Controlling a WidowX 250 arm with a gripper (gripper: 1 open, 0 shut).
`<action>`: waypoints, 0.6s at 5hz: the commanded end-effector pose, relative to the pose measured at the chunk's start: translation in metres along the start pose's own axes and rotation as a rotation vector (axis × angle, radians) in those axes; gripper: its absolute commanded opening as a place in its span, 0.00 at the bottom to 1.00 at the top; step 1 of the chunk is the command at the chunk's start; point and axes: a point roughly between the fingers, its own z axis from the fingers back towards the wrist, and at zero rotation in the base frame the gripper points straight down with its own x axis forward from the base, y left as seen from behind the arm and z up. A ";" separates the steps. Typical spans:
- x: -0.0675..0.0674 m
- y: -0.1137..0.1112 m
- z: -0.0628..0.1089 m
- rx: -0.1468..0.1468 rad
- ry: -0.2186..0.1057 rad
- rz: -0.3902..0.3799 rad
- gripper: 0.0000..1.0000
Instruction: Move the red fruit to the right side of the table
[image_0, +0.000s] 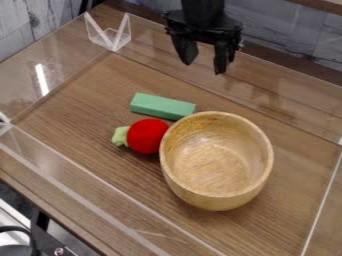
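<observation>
Next, I close my gripper on the red fruit's round body (146, 134), between its green leafy end and the wooden bowl.
The red fruit (144, 134) is small and round with a green leafy end on its left. It lies on the brown wood-grain table (94, 95), touching the left rim of a wooden bowl (217, 160). My gripper (201, 52) hangs above the far middle of the table, well behind the fruit, pointing down. Its black fingers (221, 56) stand apart and open, with nothing between them.
A flat green rectangular block (162, 105) lies just behind the fruit. Clear acrylic walls (40, 75) border the table on all sides. A folded clear piece (107, 32) stands at the far left corner.
</observation>
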 end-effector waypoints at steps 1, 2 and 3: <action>0.009 -0.004 0.022 0.016 -0.077 -0.024 1.00; 0.010 -0.003 0.024 0.023 -0.086 -0.028 1.00; 0.002 -0.002 0.015 0.018 -0.045 -0.055 1.00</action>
